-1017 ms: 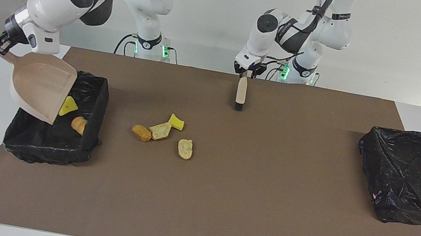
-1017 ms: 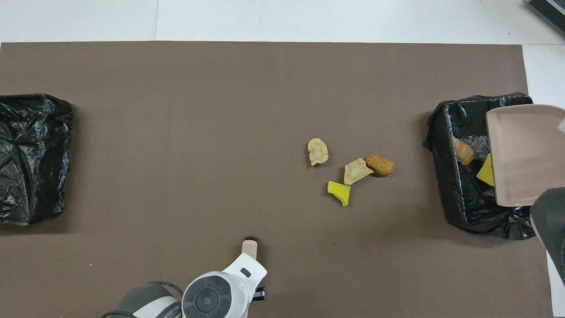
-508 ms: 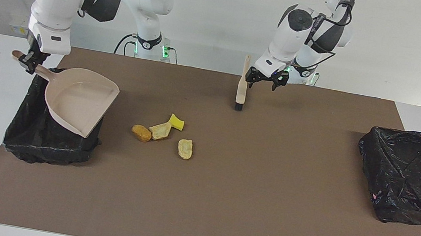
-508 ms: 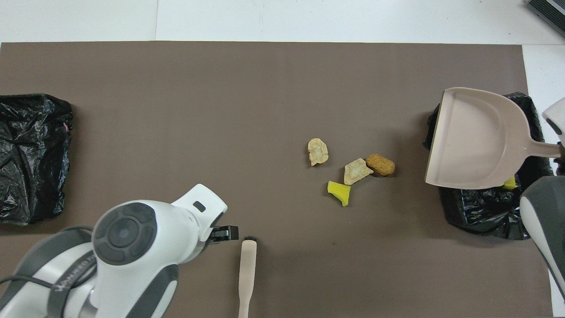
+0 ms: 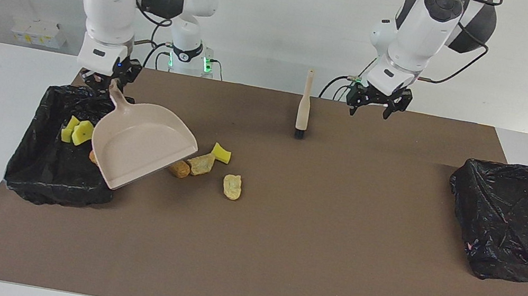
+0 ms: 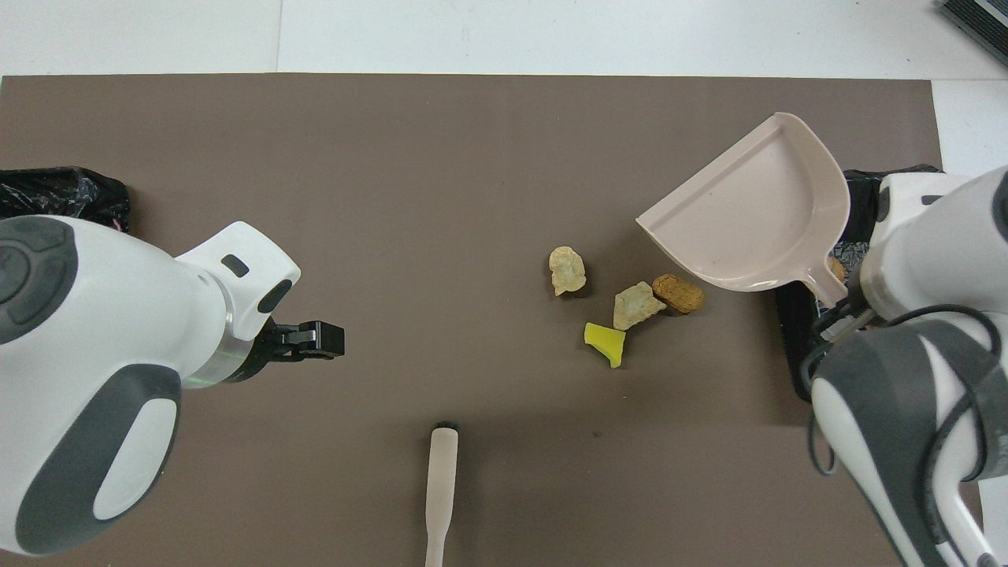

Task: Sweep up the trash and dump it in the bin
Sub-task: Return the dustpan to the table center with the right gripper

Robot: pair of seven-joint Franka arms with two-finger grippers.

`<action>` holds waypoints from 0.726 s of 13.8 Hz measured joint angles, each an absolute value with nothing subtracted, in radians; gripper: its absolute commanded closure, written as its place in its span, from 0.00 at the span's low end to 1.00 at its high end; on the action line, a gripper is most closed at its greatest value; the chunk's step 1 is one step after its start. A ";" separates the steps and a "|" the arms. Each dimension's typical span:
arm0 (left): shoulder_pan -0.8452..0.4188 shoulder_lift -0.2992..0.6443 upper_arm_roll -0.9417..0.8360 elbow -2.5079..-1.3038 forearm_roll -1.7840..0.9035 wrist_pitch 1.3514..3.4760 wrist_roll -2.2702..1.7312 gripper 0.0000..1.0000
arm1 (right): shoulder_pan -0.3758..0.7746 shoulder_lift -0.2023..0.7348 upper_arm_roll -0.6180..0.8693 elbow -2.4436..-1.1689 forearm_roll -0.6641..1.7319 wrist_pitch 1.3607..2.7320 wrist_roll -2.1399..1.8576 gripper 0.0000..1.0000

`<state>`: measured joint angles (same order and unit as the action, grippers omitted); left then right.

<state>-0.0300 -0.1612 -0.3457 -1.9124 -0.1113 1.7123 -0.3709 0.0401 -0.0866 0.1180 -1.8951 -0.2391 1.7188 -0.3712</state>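
My right gripper will set the beige dustpan, which hangs tilted over the bin's edge, down on the bare brown mat (image 6: 462, 217) beyond the brush, beside the trash.
Several pieces of trash lie on the brown mat: a yellow sponge piece (image 5: 221, 152) (image 6: 606, 343), two tan lumps (image 5: 201, 163) (image 5: 232, 186) and a brown lump (image 6: 679, 293) half covered by the dustpan in the facing view. More yellow sponge scraps (image 5: 75, 131) sit in the black-lined bin (image 5: 39, 175) at the right arm's end. My right gripper (image 5: 107, 81) is shut on the handle of the beige dustpan (image 5: 141, 146) (image 6: 748, 216), which hangs tilted over the bin's edge beside the trash. My left gripper (image 5: 375, 102) (image 6: 315, 340) is open, empty and raised, apart from the brush (image 5: 304, 106) (image 6: 441, 480).
The brush stands alone on its bristles near the robots' edge of the mat. A second black-lined bin (image 5: 514, 222) (image 6: 63, 193) sits at the left arm's end. Bare mat lies between the trash and that bin.
My left gripper opened, let go of the brush and rose away toward the left arm's end. The right arm swung the dustpan from its tipped pose over the bin toward the trash.
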 measured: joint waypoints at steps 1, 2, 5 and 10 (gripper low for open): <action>-0.026 -0.149 -0.345 -1.898 -0.109 1.711 -0.362 0.00 | 0.078 -0.083 0.120 -1.889 -0.213 1.716 -0.281 1.00; -0.021 -0.141 -0.346 -1.888 -0.109 1.710 -0.350 0.00 | 0.105 -0.074 0.122 -1.882 -0.167 1.715 -0.215 1.00; -0.005 -0.132 -0.344 -1.869 -0.107 1.692 -0.332 0.00 | 0.179 -0.004 0.123 -1.829 -0.088 1.716 -0.002 1.00; 0.054 -0.131 -0.333 -1.817 -0.082 1.669 -0.277 0.00 | 0.334 0.181 0.125 -1.669 -0.013 1.718 0.301 1.00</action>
<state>0.0540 -0.1313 -0.3335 -1.8167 -0.0820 1.6694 -0.2773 0.3340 0.1809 0.1255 -1.6694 -0.0131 1.7179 0.3006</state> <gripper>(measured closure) 0.000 0.678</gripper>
